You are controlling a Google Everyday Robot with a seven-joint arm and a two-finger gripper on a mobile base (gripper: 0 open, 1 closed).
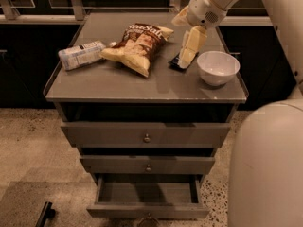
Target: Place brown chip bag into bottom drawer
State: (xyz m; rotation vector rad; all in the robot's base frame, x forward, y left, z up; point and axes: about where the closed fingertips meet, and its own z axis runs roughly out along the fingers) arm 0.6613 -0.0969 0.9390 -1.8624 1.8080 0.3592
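The brown chip bag's side (150, 51) nearest the small dark packet is the next place for my gripper to go and close.
The brown chip bag (139, 44) lies flat on the grey cabinet top (118, 84), left of centre toward the back. My gripper (189, 48) hangs over the top just right of the bag, above the small dark packet, between the bag and the white bowl. It holds nothing that I can see and does not touch the bag. The bottom drawer (147, 209) is pulled open below, and its inside shows empty.
A white-labelled plastic bottle (81, 55) lies left of the bag. A small dark packet (175, 63) sits partly hidden under the gripper. A white bowl (218, 66) stands at the right. Two upper drawers (147, 135) are closed. My pale body (265, 169) fills the lower right.
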